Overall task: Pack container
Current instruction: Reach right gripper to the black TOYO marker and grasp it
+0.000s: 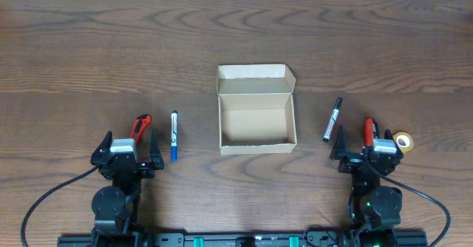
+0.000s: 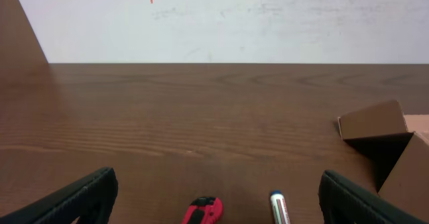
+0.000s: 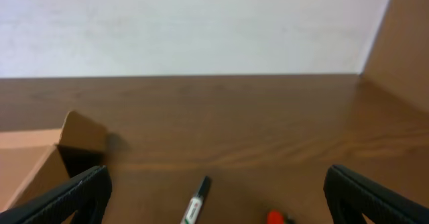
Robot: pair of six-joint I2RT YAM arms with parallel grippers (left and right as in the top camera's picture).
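The right gripper needs to next move to the black-capped marker's white middle (image 1: 332,120) (image 3: 192,210), under the marker's cap, and close there.
The tan cardboard container (image 1: 256,109) stands open and empty at the table's middle, its flap lid folded back on the far side. Its corner shows in the left wrist view (image 2: 382,133) and the right wrist view (image 3: 74,140). A blue marker (image 1: 174,134) and a red-and-black utility knife (image 1: 140,126) lie left of it, just ahead of my open, empty left gripper (image 1: 126,149). A black-capped marker (image 1: 332,119), a second red cutter (image 1: 369,130) and a yellow tape roll (image 1: 402,140) lie right of it, by my open, empty right gripper (image 1: 366,151).
The wooden table (image 1: 89,55) runs to a white wall at the far side. The marker tip (image 2: 279,207) and knife tip (image 2: 203,210) lie between the left fingers. The black-capped marker (image 3: 196,200) and a red tip (image 3: 276,217) lie between the right fingers.
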